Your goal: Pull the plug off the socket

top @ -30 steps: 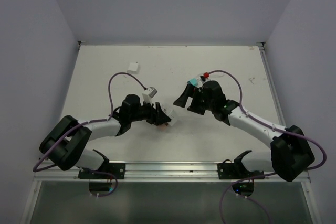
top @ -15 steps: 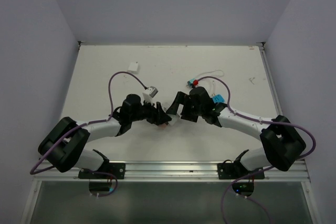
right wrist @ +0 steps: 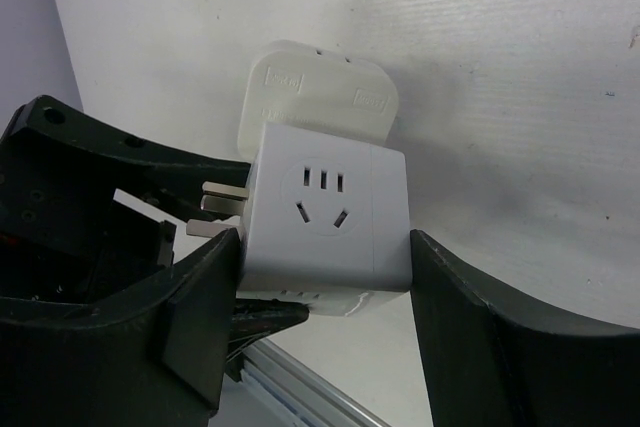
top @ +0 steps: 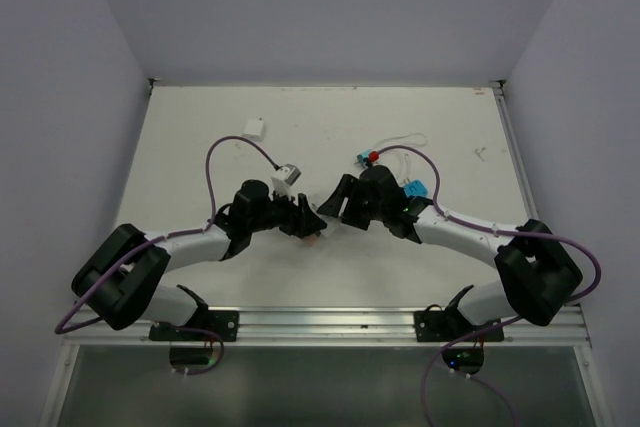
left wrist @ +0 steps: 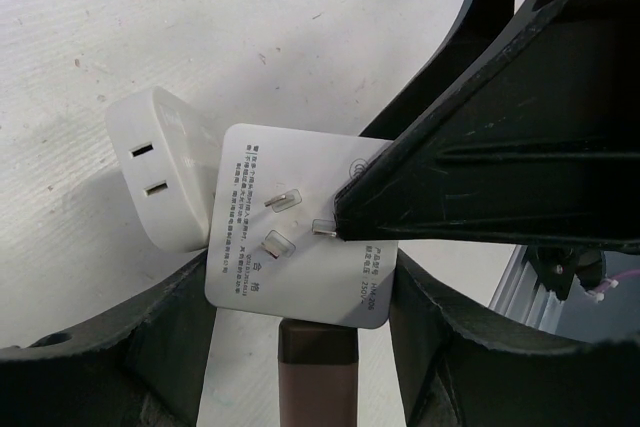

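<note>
My left gripper and my right gripper both clamp the socket, so my left gripper should open, back off and take the brown plug (left wrist: 318, 377) before pulling.
The socket (right wrist: 325, 217) is a white cube with dark slots on its face; its pronged, labelled back shows in the left wrist view (left wrist: 300, 237). A brown plug (left wrist: 318, 367) sticks out of its lower side there. My left gripper (left wrist: 300, 297) is shut on the socket's sides. My right gripper (right wrist: 325, 277) has one finger against the pronged side and one against the opposite side. In the top view both grippers, left (top: 305, 217) and right (top: 330, 205), meet at the socket (top: 318, 215) near table centre.
A flatter white rounded block (left wrist: 160, 182) lies right beside the socket, also behind it in the right wrist view (right wrist: 315, 92). A blue plug (top: 413, 189) and a small white piece (top: 254, 128) lie around. The metal rail (right wrist: 300, 387) is near.
My right arm swung left from the blue plug to the socket and its fingers came around it. My left gripper stayed in place holding the socket.
</note>
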`<state>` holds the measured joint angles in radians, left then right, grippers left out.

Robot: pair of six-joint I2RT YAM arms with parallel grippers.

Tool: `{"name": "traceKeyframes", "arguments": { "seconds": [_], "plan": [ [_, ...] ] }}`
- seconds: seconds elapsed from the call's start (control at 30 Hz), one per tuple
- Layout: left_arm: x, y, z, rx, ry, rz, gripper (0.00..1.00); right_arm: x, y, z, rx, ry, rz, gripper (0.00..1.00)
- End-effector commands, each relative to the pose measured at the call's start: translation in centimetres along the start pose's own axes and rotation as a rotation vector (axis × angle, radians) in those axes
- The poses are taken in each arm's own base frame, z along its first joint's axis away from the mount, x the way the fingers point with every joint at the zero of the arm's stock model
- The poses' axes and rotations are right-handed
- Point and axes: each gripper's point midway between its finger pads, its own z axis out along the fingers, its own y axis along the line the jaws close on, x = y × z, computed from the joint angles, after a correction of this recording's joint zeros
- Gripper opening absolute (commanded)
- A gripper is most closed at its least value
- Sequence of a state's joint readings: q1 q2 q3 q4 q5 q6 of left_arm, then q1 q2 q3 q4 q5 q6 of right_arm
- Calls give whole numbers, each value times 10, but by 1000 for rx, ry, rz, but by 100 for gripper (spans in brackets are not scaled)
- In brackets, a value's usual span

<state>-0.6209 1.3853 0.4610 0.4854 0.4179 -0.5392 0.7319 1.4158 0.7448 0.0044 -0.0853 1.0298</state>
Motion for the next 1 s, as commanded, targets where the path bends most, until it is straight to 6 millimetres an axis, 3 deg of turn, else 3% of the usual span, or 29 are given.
{"name": "traceKeyframes", "arguments": {
  "seconds": [0.0,0.1,0.13,0.23,0.4,0.53,0.67,0.97],
  "plan": [
    [-38,-31,-3,98,-123,84,7,-14,-3,1,22,-69,4,2],
    [-39,-31,-6,86,-135,86,37,-17,-1,-4,20,-87,-7,0],
    [-40,-31,-8,84,-141,89,54,-22,-1,-6,25,-110,-9,0],
    [-39,-27,-11,56,-144,84,76,-25,-10,-9,59,-128,-8,0],
    [-41,-24,-22,19,-191,34,98,-34,-15,-15,74,-155,0,0],
    [-38,-33,-34,57,-228,-34,100,-38,-18,-17,73,-166,10,0],
    [-23,-21,-37,12,-215,-45,99,-40,-22,-17,63,-166,32,0],
    [-1,-10,-18,12,-147,-56,89,-44,-34,-18,62,-151,88,0]
  ]
}}
